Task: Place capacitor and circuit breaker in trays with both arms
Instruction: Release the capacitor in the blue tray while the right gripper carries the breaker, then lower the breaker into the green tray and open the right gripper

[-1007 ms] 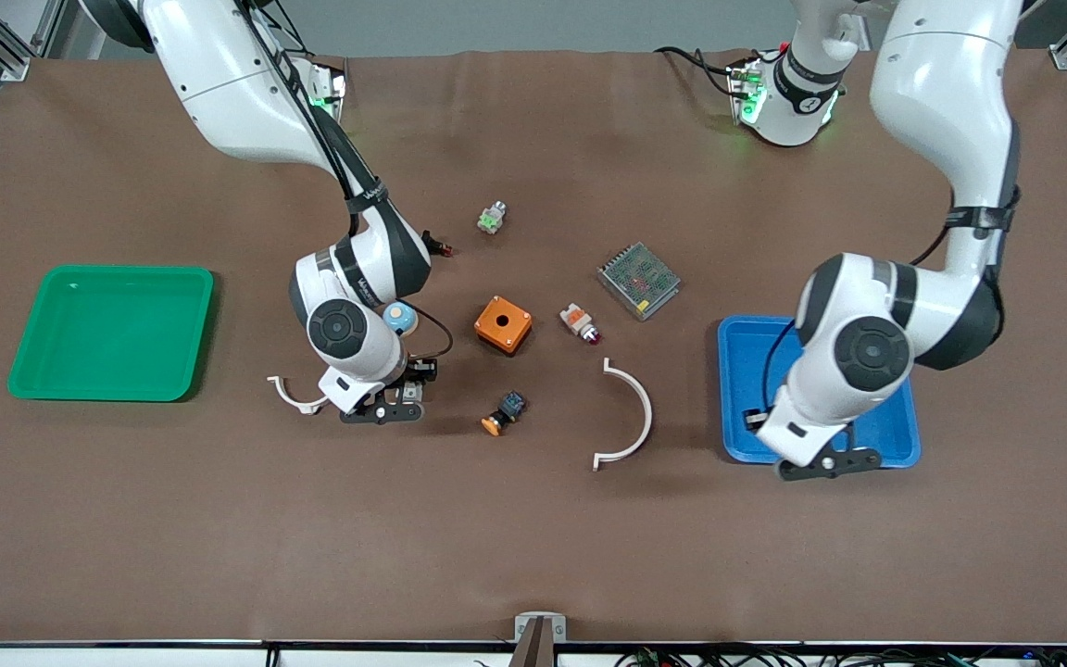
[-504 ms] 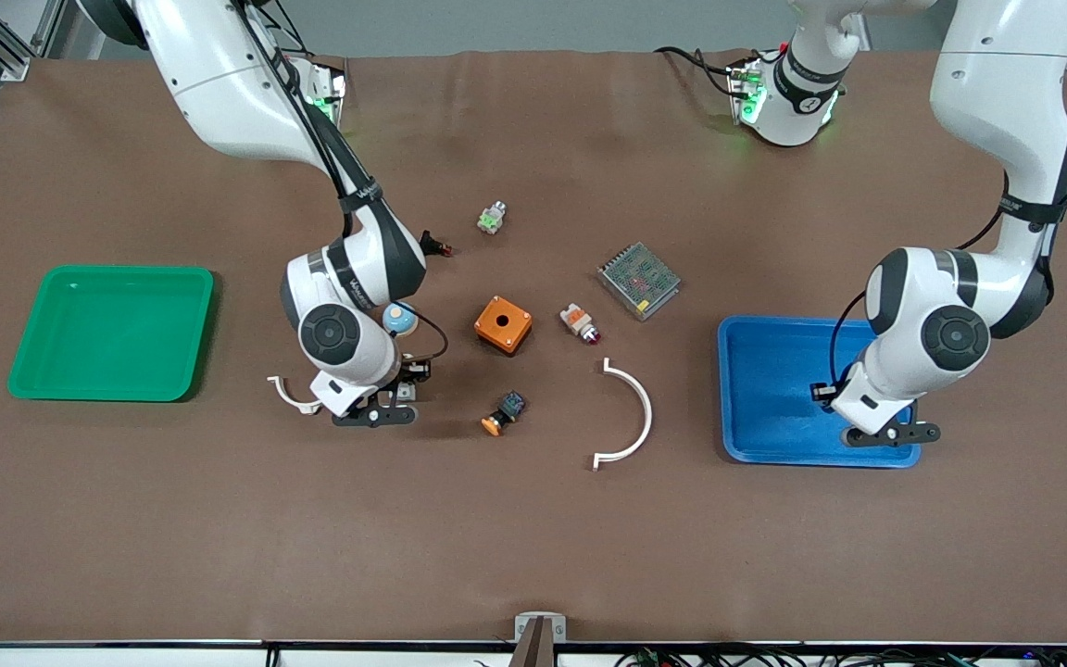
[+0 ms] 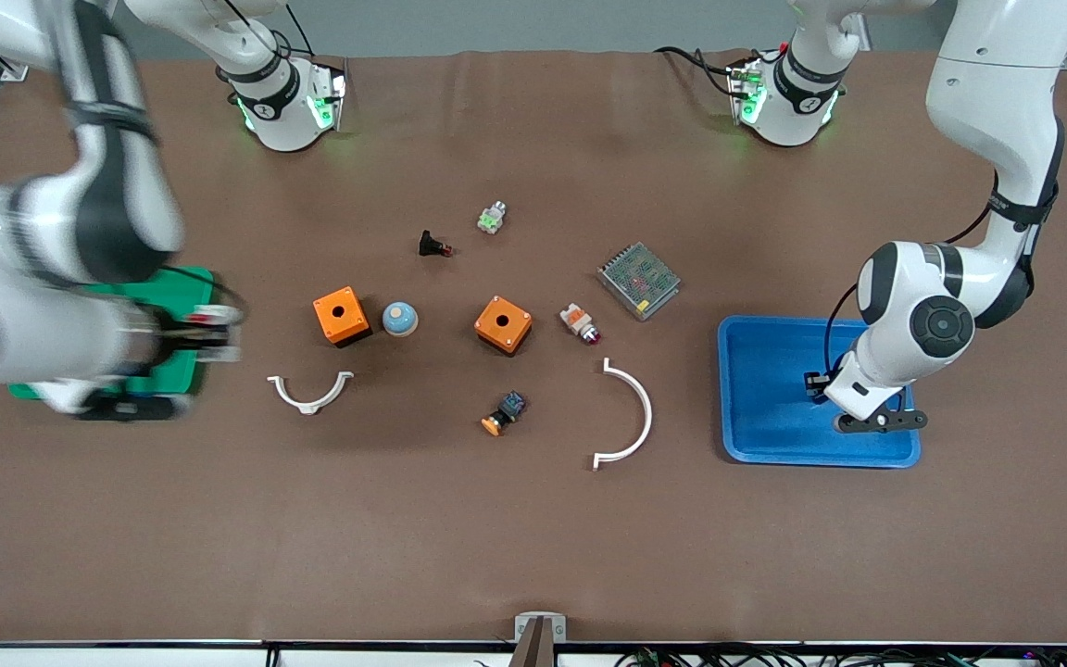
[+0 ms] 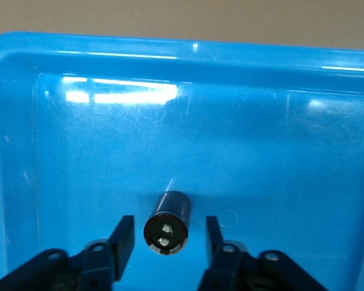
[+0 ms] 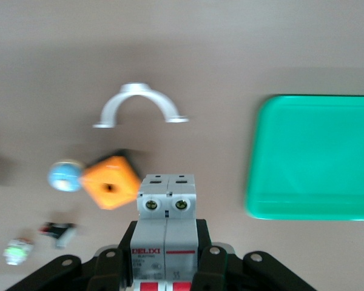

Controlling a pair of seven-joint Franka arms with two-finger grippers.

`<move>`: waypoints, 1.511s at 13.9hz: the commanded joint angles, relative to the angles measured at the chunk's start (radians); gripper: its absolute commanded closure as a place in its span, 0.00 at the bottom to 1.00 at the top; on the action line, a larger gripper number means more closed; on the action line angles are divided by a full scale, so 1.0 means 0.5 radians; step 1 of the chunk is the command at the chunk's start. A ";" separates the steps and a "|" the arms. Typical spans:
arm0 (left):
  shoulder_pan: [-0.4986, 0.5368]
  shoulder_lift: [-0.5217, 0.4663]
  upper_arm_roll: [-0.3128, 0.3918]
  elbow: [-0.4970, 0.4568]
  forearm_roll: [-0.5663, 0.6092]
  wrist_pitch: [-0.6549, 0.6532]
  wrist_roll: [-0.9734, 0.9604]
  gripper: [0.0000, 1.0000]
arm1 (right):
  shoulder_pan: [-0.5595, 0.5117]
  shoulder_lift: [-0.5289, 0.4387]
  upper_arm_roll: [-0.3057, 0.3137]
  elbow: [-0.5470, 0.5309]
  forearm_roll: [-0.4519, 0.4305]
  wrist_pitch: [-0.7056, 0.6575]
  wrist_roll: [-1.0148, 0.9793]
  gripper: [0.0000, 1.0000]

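Next, my right gripper releases the circuit breaker on the green tray's bottom (image 3: pixel 87 351) (image 5: pixel 347 145), away from its middle and away from the orange boxes.
The capacitor (image 4: pixel 167 223), a small dark cylinder, stands upright on the floor of the blue tray (image 4: pixel 60 151). My left gripper (image 4: pixel 168 242) is open just above it, one finger on each side with a gap to both. In the front view the left gripper (image 3: pixel 876 421) is low over the blue tray (image 3: pixel 756 371). My right gripper (image 5: pixel 167 239) is shut on the white-grey circuit breaker (image 5: pixel 167 200) with red levers. In the front view the right gripper (image 3: pixel 126 403) is a blur over the green tray's (image 3: pixel 191 278) corner. The green tray also shows in the right wrist view (image 5: pixel 315 157).
On the table's middle are two orange boxes (image 3: pixel 341 315) (image 3: pixel 503 324), a blue-domed button (image 3: pixel 399 319), two white curved clips (image 3: pixel 309 391) (image 3: pixel 631 417), a mesh-covered metal box (image 3: pixel 639 280), a white-and-orange part (image 3: pixel 580 322), a black push-button piece (image 3: pixel 433 245) and an orange-capped button (image 3: pixel 504 414).
My right arm swung fast from the table's middle to the green tray, uncovering an orange box. My left gripper moved from the blue tray's near edge to farther inside it.
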 commanded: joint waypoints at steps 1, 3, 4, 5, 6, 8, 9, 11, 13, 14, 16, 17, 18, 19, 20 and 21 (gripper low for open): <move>0.037 -0.096 -0.018 -0.012 0.024 0.015 0.032 0.00 | -0.349 0.018 0.048 -0.027 -0.107 -0.006 -0.293 0.73; 0.037 -0.160 -0.015 0.092 0.024 -0.015 0.029 0.00 | -0.570 0.039 0.051 -0.037 -0.135 0.028 -0.446 0.73; 0.037 -0.197 -0.015 0.165 0.021 -0.073 0.029 0.00 | -0.629 0.061 0.048 -0.061 -0.175 0.089 -0.510 0.73; 0.037 -0.222 -0.012 0.282 0.024 -0.180 0.029 0.00 | -0.687 0.061 0.048 -0.143 -0.223 0.195 -0.566 0.73; 0.037 -0.237 -0.012 0.404 0.021 -0.306 0.029 0.00 | -0.739 0.061 0.051 -0.235 -0.239 0.342 -0.618 0.73; 0.037 -0.271 -0.015 0.686 0.021 -0.615 0.038 0.00 | -0.801 0.067 0.051 -0.410 -0.239 0.594 -0.671 0.72; 0.037 -0.293 -0.015 0.767 0.012 -0.738 0.074 0.00 | -0.816 0.070 0.051 -0.490 -0.239 0.711 -0.674 0.73; 0.040 -0.387 -0.015 0.890 -0.006 -0.916 0.185 0.00 | -0.850 0.113 0.051 -0.598 -0.242 0.904 -0.686 0.72; 0.052 -0.525 -0.015 0.902 -0.006 -1.055 0.298 0.00 | -0.887 0.199 0.051 -0.598 -0.239 1.018 -0.796 0.72; 0.052 -0.596 -0.009 0.902 -0.006 -1.134 0.317 0.00 | -0.911 0.245 0.051 -0.601 -0.242 1.082 -0.821 0.72; 0.061 -0.710 -0.005 0.906 -0.009 -1.279 0.387 0.00 | -0.939 0.303 0.051 -0.601 -0.239 1.150 -0.824 0.72; 0.080 -0.759 -0.005 0.903 -0.009 -1.331 0.430 0.00 | -0.951 0.313 0.051 -0.607 -0.239 1.169 -0.824 0.72; 0.092 -0.796 -0.008 0.902 -0.012 -1.395 0.479 0.00 | -0.961 0.316 0.051 -0.623 -0.239 1.181 -0.824 0.72; 0.095 -0.829 -0.002 0.902 -0.049 -1.457 0.522 0.00 | -0.970 0.316 0.051 -0.656 -0.239 1.218 -0.824 0.72; 0.144 -0.878 0.001 0.893 -0.122 -1.503 0.553 0.00 | -0.979 0.316 0.051 -0.699 -0.239 1.258 -0.824 0.72; 0.181 -0.897 -0.011 0.884 -0.175 -1.564 0.562 0.00 | -0.982 0.313 0.051 -0.730 -0.239 1.307 -0.824 0.72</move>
